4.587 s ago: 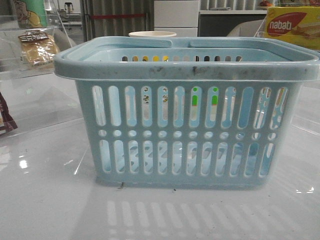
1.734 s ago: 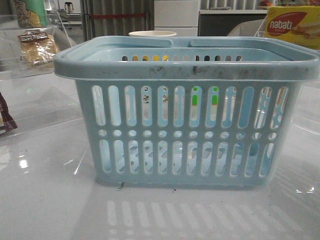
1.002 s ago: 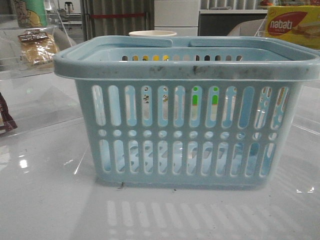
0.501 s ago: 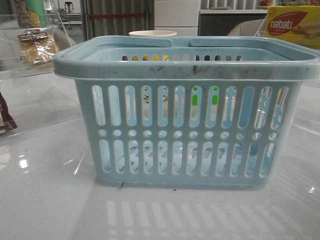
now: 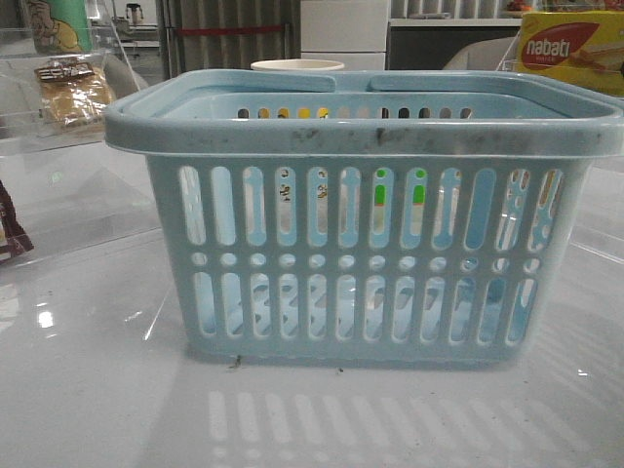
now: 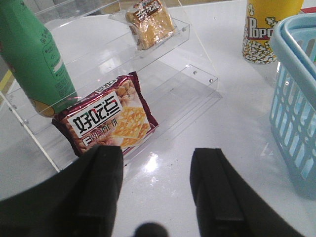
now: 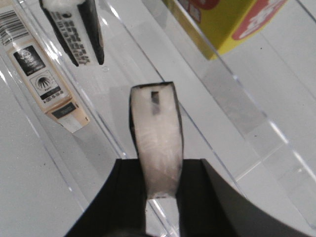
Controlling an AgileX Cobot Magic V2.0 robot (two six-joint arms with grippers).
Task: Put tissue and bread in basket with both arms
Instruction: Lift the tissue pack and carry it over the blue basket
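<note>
The robot's right gripper needs to let go of the tissue well above the light-blue basket's bottom (image 5: 448,295), and the tissue will drop toward the end of the basket nearer the yellow nabati box.
The light-blue slotted basket (image 5: 366,234) fills the front view, and its side shows in the left wrist view (image 6: 296,98). The bread (image 6: 148,22), in clear wrap, lies on the upper clear shelf (image 5: 70,93). My left gripper (image 6: 158,168) is open over the white table, with nothing between its fingers and the bread well beyond them. My right gripper (image 7: 158,165) is shut on the tissue (image 7: 157,133), a small dark-edged pack seen edge-on, held above a clear shelf. Neither gripper shows in the front view.
A maroon cracker packet (image 6: 106,121) and a green bottle (image 6: 32,54) sit in the clear rack near the left gripper. A popcorn cup (image 6: 269,27) stands beside the basket. A yellow nabati box (image 7: 222,19), a second dark pack (image 7: 79,32) and a beige carton (image 7: 42,74) lie by the right gripper.
</note>
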